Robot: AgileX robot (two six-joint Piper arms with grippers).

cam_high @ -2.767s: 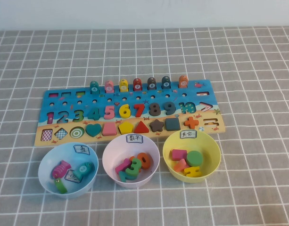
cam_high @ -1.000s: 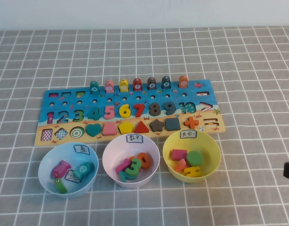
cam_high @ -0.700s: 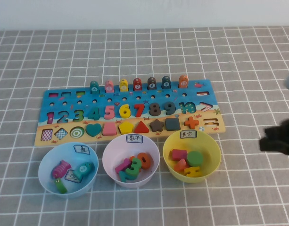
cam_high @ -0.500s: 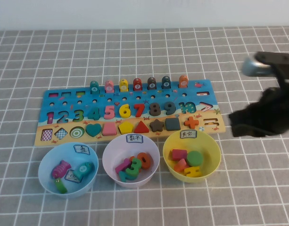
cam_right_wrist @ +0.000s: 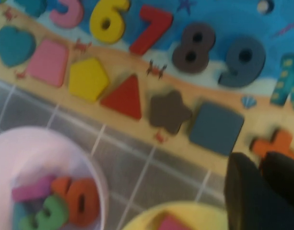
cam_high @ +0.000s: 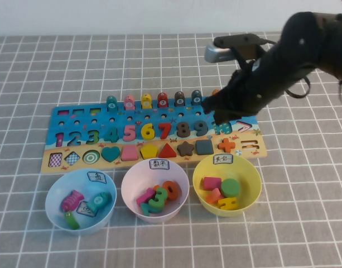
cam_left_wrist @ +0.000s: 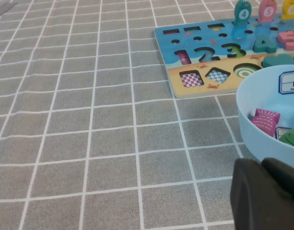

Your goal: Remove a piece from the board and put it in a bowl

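The orange piece at the end of the board's top row is next for my right gripper, which should go there and close on the orange piece's sides (cam_high: 216, 92).
The long blue board (cam_high: 76, 120) lies across the middle of the table with numerals, a shape row and several rounded pieces standing along its top row (cam_high: 145, 101). The orange piece at the right end of that row is hidden behind my right arm. My right gripper (cam_high: 215, 114) hovers over the board's right part, fingers together and holding nothing; its wrist view (cam_right_wrist: 259, 160) looks down on the shape row and the orange plus sign (cam_right_wrist: 276, 143). The pale blue bowl (cam_high: 56, 195) stands in front of the board at the left. My left gripper (cam_left_wrist: 261, 165) is shut beside that bowl (cam_left_wrist: 262, 91).
A pink bowl (cam_high: 131, 181) with numerals and a yellow bowl (cam_high: 251, 173) with shapes stand in a row to the right of the blue bowl. The blue bowl holds a few fish pieces (cam_high: 73, 200). Grey checked cloth (cam_high: 304, 223) surrounds everything.
My right arm has swung in from the right edge and moved left and farther up the table, now covering the board's right top end. Board, bowls and pieces have not moved.
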